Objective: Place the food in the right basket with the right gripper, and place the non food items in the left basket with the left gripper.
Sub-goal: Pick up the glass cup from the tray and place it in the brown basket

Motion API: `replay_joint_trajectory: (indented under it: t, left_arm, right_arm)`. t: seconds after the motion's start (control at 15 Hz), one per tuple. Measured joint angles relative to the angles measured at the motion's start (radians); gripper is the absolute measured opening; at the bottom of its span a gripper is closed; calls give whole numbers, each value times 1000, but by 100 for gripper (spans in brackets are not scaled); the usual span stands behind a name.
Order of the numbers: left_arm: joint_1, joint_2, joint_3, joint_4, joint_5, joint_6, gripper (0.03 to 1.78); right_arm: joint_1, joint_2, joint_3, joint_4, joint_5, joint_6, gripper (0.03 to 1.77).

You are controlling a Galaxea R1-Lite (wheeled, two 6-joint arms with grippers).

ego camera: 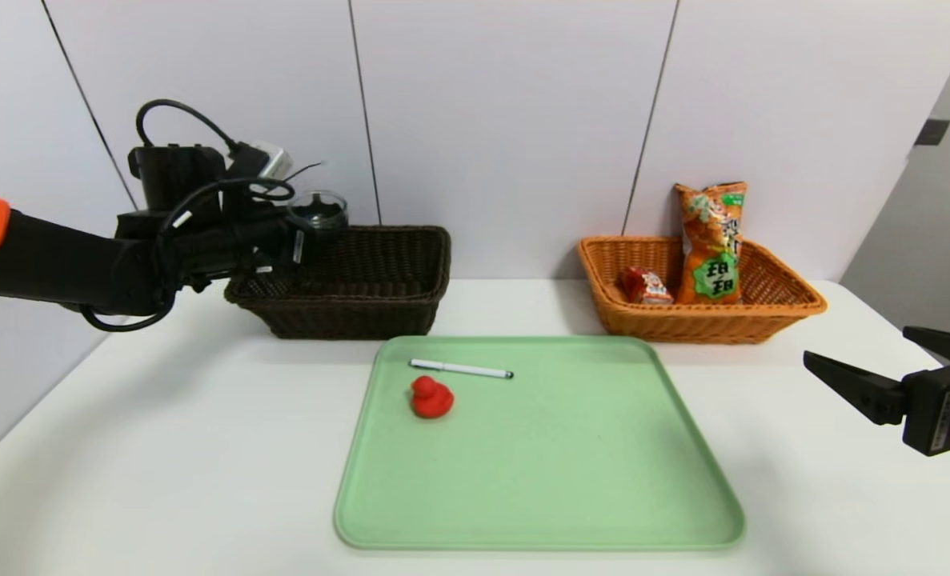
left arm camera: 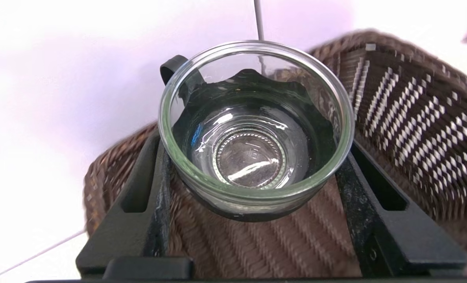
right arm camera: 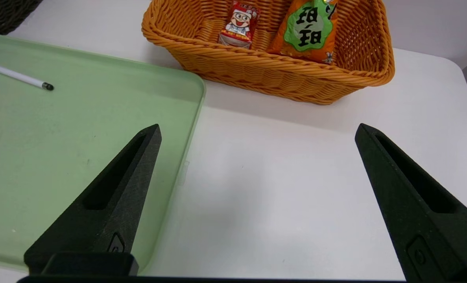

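The clear glass cup, now held upright over that basket, will go down in the dark brown basket's end [ego camera: 300,283] [left arm camera: 217,243] farthest from the orange basket, set there by my left gripper.
My left gripper [ego camera: 313,228] [left arm camera: 255,129] is shut on the clear glass cup [ego camera: 319,210] [left arm camera: 253,129], holding it upright over the left end of the dark brown basket [ego camera: 362,316] [left arm camera: 414,118]. The white pen [ego camera: 460,369] [right arm camera: 17,74] and the red rubber duck [ego camera: 430,397] lie on the green tray [ego camera: 571,448] [right arm camera: 60,137]. The orange snack bag [ego camera: 712,244] [right arm camera: 308,29] and the red drink carton [ego camera: 644,286] [right arm camera: 239,23] sit in the orange basket [ego camera: 699,324] [right arm camera: 264,74]. My right gripper [ego camera: 857,346] [right arm camera: 257,127] hangs open and empty over the table, right of the tray.
Both baskets stand at the back of the white table [ego camera: 803,496], near the wall. The tray fills the middle. The table's right edge runs just beyond the right arm.
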Motion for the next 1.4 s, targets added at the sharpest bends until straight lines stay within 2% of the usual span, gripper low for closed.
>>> replay_joint_trajectory:
  t: [0.27,0.47,1.2,1.4]
  left_arm:
    - [4,-30,-131,279,46,29,120]
    - [2,-4,-245,396,59,33,120]
    - [3,108,-264,410,88,68,120]
    - [3,131,-269,409,116,70,120]
  right_arm:
    - [3,-10,10,0,0,0,170]
    - [3,-12,14,0,0,1,170]
    - [4,0,28,0,28,24,171]
    - [4,3,35,0,30,42,171]
